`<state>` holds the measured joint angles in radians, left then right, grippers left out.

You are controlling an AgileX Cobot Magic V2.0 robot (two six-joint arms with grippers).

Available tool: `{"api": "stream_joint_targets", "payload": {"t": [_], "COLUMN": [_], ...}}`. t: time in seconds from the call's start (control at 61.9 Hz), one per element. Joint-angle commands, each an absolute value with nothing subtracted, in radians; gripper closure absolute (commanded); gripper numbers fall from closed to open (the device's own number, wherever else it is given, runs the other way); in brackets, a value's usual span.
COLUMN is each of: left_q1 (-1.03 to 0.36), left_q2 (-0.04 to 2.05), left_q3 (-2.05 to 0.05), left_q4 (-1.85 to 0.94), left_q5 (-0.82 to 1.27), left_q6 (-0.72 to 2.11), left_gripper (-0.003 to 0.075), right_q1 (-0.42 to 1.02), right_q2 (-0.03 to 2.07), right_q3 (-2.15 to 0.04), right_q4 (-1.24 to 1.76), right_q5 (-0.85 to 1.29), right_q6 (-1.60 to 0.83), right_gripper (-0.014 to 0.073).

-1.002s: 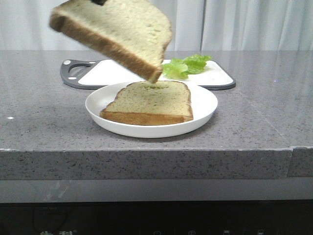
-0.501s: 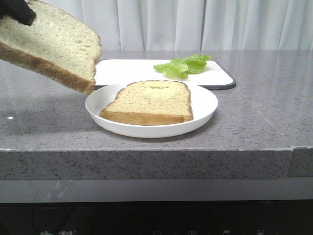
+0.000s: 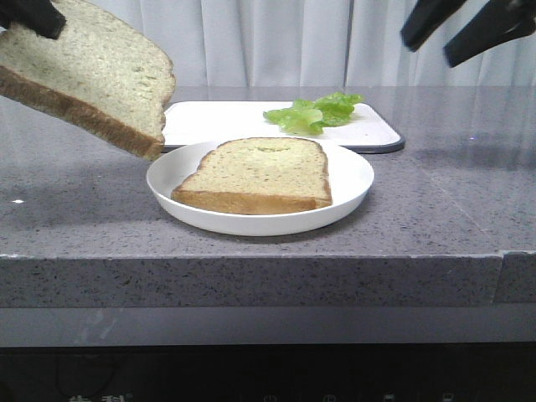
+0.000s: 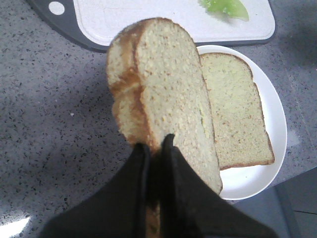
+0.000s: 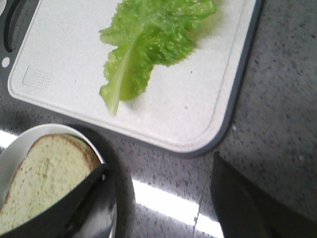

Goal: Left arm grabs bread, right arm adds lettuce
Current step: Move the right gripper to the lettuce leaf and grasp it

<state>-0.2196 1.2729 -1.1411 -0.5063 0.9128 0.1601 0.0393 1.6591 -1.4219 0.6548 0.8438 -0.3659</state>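
Observation:
Next, my right gripper goes to the lettuce leaf's ruffled end (image 3: 339, 102) (image 5: 188, 19), the one farthest from the white plate, and closes there.
My left gripper (image 3: 29, 15) is shut on the thick bread slice (image 3: 92, 71) and holds it tilted in the air, left of the plate. In the left wrist view the fingers (image 4: 154, 144) pinch the bread (image 4: 163, 84) at its crust edge. My right gripper (image 3: 429, 50) is open and empty, high at the right, above the board's right end. The green ruffled lettuce leaf (image 3: 314, 113) lies on the white cutting board (image 3: 218, 121). In the right wrist view the lettuce (image 5: 148, 44) lies ahead of the open fingers (image 5: 159, 166).
A thinner bread slice (image 3: 260, 172) lies flat on a white plate (image 3: 352, 188) in front of the board. The board has a dark grey rim (image 5: 233, 129). The grey stone counter ends at a front edge (image 3: 251, 260).
The left gripper swung the bread from above the plate to the left, then held still. The right gripper has come into view at the top right.

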Motion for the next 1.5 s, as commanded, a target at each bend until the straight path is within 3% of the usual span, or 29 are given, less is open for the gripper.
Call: {"api": "stream_joint_targets", "payload": {"t": [0.0,0.485,0.985,1.05,1.26,1.486], "left_q1": [-0.218,-0.218,-0.218,-0.218,-0.218,-0.218], "left_q2": [1.24,1.24,1.24,1.24,1.24,1.24], "left_q3": [-1.168,-1.168,-1.168,-1.168,-1.168,-1.168], "left_q4": [-0.548,-0.548,-0.548,-0.548,-0.548,-0.548], "left_q5": [0.868,0.864,0.848,0.848,0.847,0.847], "left_q6": [0.165,0.165,0.165,0.165,0.165,0.165], "left_gripper": [0.0741,0.0741,0.0741,0.0741,0.0741,0.0741], "right_q1": [0.036,0.036,0.038,0.041,0.044,0.042], "right_q2": [1.703,2.059,2.16,2.16,2.162,2.147], "right_q3": [-1.535,-1.901,-1.95,-1.95,-1.95,-1.95], "right_q4": [0.732,0.898,1.058,1.07,1.07,1.085], "right_q5": [0.841,0.845,0.874,0.882,0.861,0.856], "right_q6": [-0.389,-0.42,-0.493,-0.508,-0.508,-0.508], "right_gripper": [0.0147,0.0147,0.015,0.0183,0.0455,0.0631]}}
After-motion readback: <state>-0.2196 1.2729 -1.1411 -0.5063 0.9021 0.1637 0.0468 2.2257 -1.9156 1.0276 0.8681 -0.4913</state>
